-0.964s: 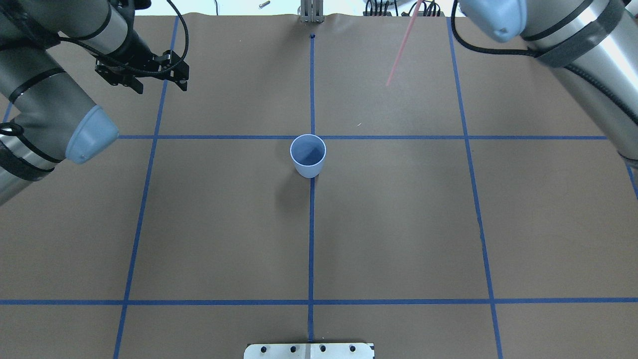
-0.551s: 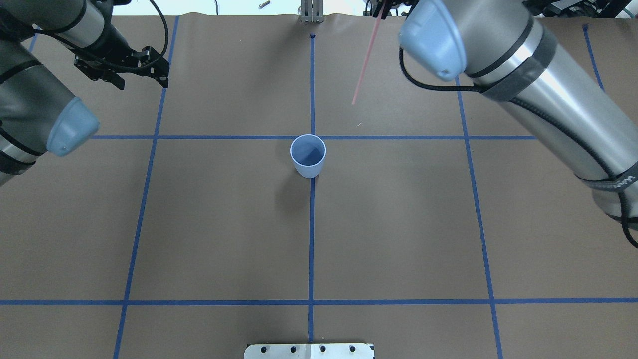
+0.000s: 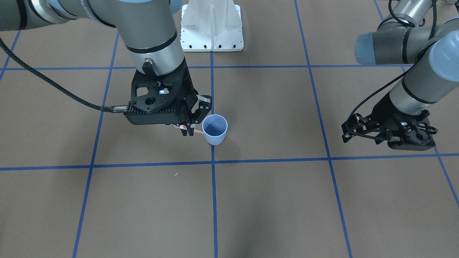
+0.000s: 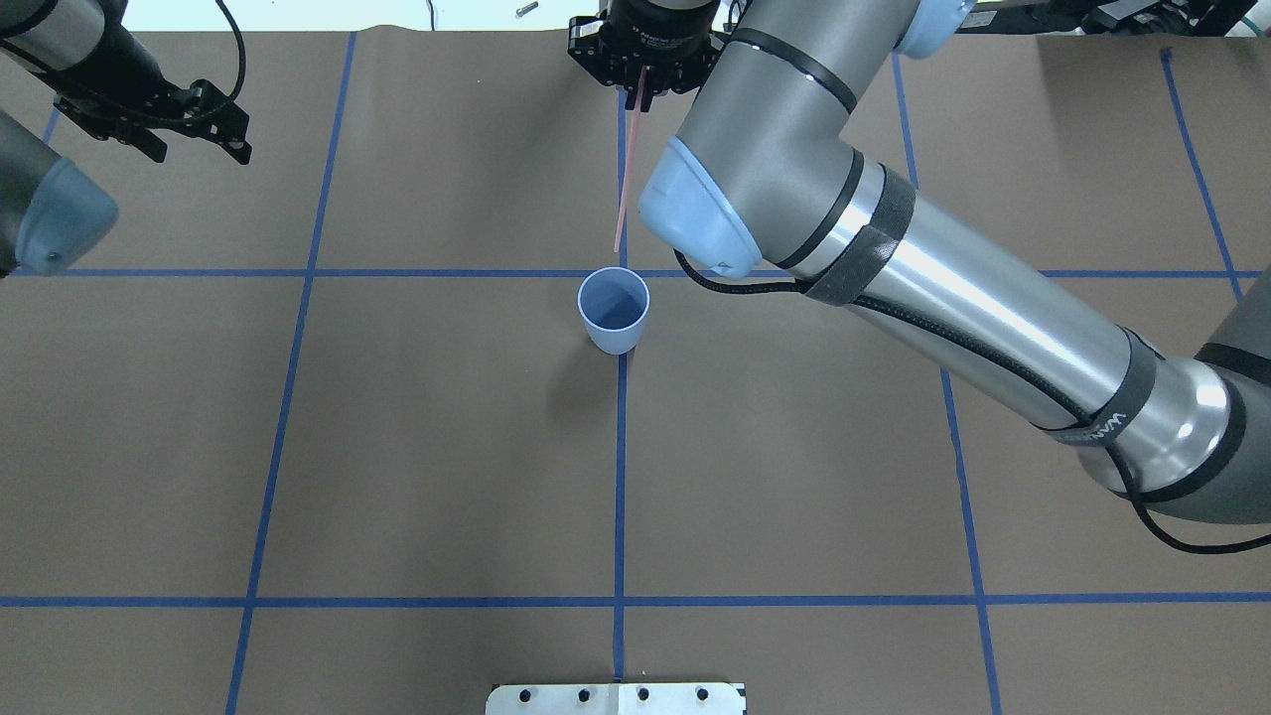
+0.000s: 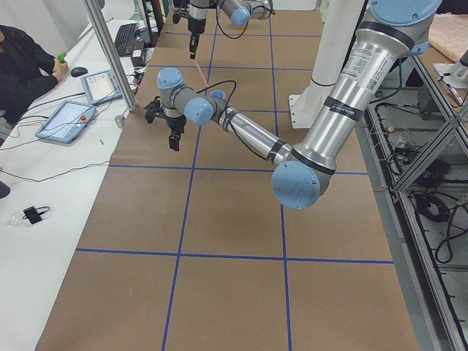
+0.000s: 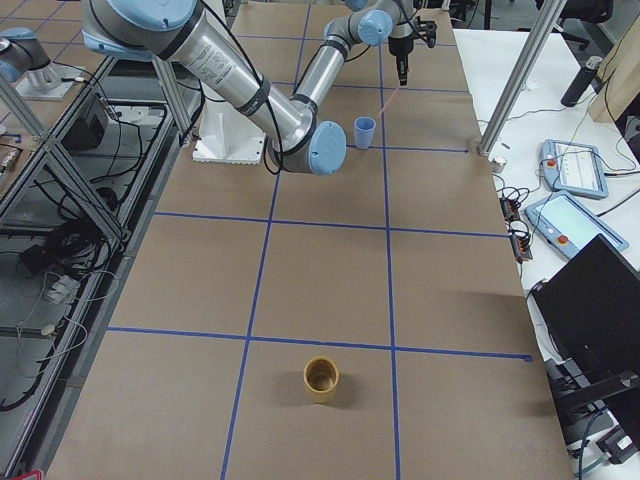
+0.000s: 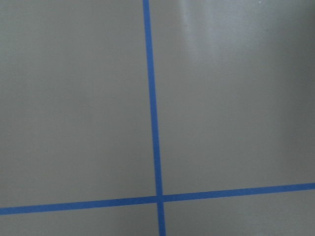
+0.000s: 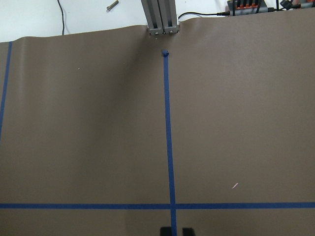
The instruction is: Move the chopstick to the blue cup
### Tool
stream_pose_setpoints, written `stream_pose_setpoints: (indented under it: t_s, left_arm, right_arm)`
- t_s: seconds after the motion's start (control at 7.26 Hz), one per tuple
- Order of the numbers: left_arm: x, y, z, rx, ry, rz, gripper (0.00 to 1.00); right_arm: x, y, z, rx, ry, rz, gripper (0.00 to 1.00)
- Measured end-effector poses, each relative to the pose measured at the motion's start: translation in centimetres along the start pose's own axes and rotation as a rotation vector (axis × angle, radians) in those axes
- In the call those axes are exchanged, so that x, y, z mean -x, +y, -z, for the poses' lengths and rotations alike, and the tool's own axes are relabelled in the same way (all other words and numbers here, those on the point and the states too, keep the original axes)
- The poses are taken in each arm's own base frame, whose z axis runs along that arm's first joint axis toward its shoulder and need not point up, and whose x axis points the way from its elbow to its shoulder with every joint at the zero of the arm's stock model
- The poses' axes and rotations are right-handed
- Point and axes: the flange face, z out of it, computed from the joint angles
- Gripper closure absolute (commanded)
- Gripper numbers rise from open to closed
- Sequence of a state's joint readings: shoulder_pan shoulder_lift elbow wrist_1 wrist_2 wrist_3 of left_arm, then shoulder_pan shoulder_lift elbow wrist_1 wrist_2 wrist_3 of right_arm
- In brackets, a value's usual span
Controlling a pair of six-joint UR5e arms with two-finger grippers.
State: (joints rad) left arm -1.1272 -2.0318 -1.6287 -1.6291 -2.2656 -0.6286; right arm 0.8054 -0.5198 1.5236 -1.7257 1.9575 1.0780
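My right gripper needs to let go of the chopstick inside the blue cup (image 3: 214,134), leaning on the cup's rim farthest from the white mount base. The chopstick now hangs steeply from the gripper.
The blue cup (image 4: 614,310) stands upright at the table's centre, also in the front view (image 3: 215,129) and the right side view (image 6: 364,131). My right gripper (image 4: 643,87) is shut on one pale pink chopstick (image 4: 628,174) that hangs steeply down from it. The stick's lower tip is just beyond the cup's far rim. In the front view the right gripper (image 3: 187,129) is close beside the cup, with a short piece of the chopstick (image 3: 195,132) showing. My left gripper (image 4: 204,151) is open and empty at the far left, at the right in the front view (image 3: 346,132).
A white mount base (image 3: 211,28) stands at the robot's edge. A metal post (image 8: 160,17) stands at the table's far edge. A tan cup (image 6: 322,379) stands far off at the table's right end. An operator (image 5: 22,58) and tablets (image 5: 69,117) are beside the table.
My right arm has swung left to the centre line, carrying the chopstick from the far right to just beyond the cup. My left arm has drawn back further left.
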Motion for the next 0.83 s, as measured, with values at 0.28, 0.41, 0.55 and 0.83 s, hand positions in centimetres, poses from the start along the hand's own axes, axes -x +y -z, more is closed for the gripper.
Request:
stream_pose_setpoints:
  t_s: [0.28, 0.41, 0.55, 0.83]
  left_arm:
    - [1.1, -0.4, 0.0, 0.009, 0.001, 0.002, 0.02]
    - [1.3, -0.5, -0.1, 0.01, 0.001, 0.003, 0.02]
    - [1.4, -0.6, -0.1, 0.011, 0.0, 0.004, 0.02]
    - [1.5, -0.6, -0.2, 0.011, -0.001, 0.004, 0.02]
  right_arm:
    - [0.7, 0.8, -0.8, 0.009, 0.005, 0.01, 1.0]
    - [0.7, 1.2, -1.3, 0.016, 0.008, 0.012, 1.0]
    - [0.6, 1.7, -1.9, 0.023, 0.014, 0.015, 1.0]
    - [0.9, 3.2, -3.6, 0.029, 0.034, 0.03, 1.0]
